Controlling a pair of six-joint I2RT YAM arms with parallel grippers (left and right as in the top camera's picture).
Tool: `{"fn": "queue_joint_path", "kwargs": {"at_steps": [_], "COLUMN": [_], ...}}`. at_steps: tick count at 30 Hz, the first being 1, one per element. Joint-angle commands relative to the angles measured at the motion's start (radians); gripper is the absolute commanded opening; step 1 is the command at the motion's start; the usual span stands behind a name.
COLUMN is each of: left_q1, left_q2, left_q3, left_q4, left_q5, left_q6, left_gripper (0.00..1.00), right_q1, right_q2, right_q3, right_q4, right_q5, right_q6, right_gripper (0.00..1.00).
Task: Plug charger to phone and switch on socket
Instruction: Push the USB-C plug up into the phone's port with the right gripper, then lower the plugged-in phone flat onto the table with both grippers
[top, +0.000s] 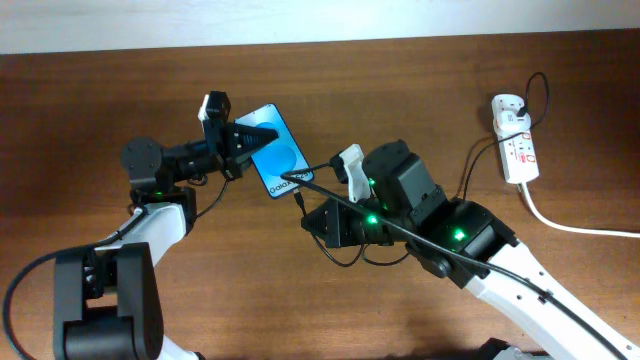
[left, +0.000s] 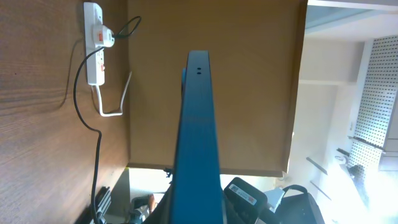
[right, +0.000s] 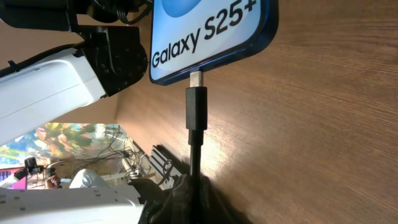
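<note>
Next, my left gripper lets go of the phone flat on the table (top: 323, 194), well to the left of the white power strip.
The phone (top: 276, 152) with its blue screen is held tilted above the table by my left gripper (top: 246, 140), which is shut on its far end. In the left wrist view its blue edge (left: 198, 137) runs up the middle. My right gripper (right: 198, 186) is shut on the black charger cable (top: 345, 210). The cable's plug tip (right: 196, 81) touches the phone's bottom edge (right: 211, 37) at the port; how deep it sits I cannot tell. The white socket strip (top: 517, 143) lies at the far right, also seen in the left wrist view (left: 95, 43), with a white plug in it.
The thick white power cord (top: 580, 228) runs from the strip off the right edge. The black cable loops on the table under my right arm (top: 440, 235) and up to the strip. The table's far edge is well behind the phone, with bare table between.
</note>
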Motion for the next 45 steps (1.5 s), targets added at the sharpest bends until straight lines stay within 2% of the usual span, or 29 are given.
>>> {"fn": "queue_joint_path", "kwargs": {"at_steps": [1,10,18,23,26,28,29,32,35,39,42,45], "left_q1": [-0.011,-0.043,-0.043,-0.044,-0.046,-0.046,-0.046,-0.045,-0.046,-0.046,-0.046,-0.046], "left_q2": [-0.002,-0.002,-0.002,-0.002,-0.002,-0.002,-0.002,-0.002,-0.002,-0.002,-0.002,-0.002], "left_q3": [0.019,0.019,0.019,0.019,0.019,0.019,0.019,0.019,0.019,0.019,0.019,0.019], "left_q4": [0.006,0.012,0.018,0.034,0.034,0.034,0.034,0.034,0.034,0.033,0.033,0.033], "left_q5": [0.0,0.078,0.182,0.164,0.158,0.158,0.156,0.102,0.03,0.019,0.036,0.068], "left_q6": [-0.013,-0.005,0.127,0.099,0.122,0.218,0.284,0.318,0.318,0.317,0.317,0.318], "left_gripper": [0.0,0.0,0.0,0.0,0.0,0.0,0.0,0.0,0.0,0.0,0.0,0.0], "right_q1": [0.006,0.005,0.005,0.005,0.005,0.005,0.006,0.023,0.143,0.287,0.3,0.3], "right_q2": [0.002,0.002,0.002,0.004,0.01,0.005,-0.007,-0.044,-0.012,0.071,0.15,0.166], "right_q3": [0.0,0.0,0.0,0.0,0.0,0.01,0.037,0.081,0.079,0.079,0.079,0.079], "right_q4": [0.015,0.029,0.069,0.061,0.064,0.069,0.046,-0.071,-0.161,-0.155,-0.147,-0.113], "right_q5": [0.017,0.071,0.145,0.2,0.199,0.199,0.199,0.278,0.429,0.633,0.698,0.701], "right_q6": [-0.004,-0.012,-0.035,-0.035,-0.048,-0.127,-0.164,-0.225,-0.225,-0.224,-0.224,-0.225], "right_gripper": [0.04,0.04,0.08,0.1,0.18,0.27,0.36,0.43,0.43,0.44,0.43,0.3]}}
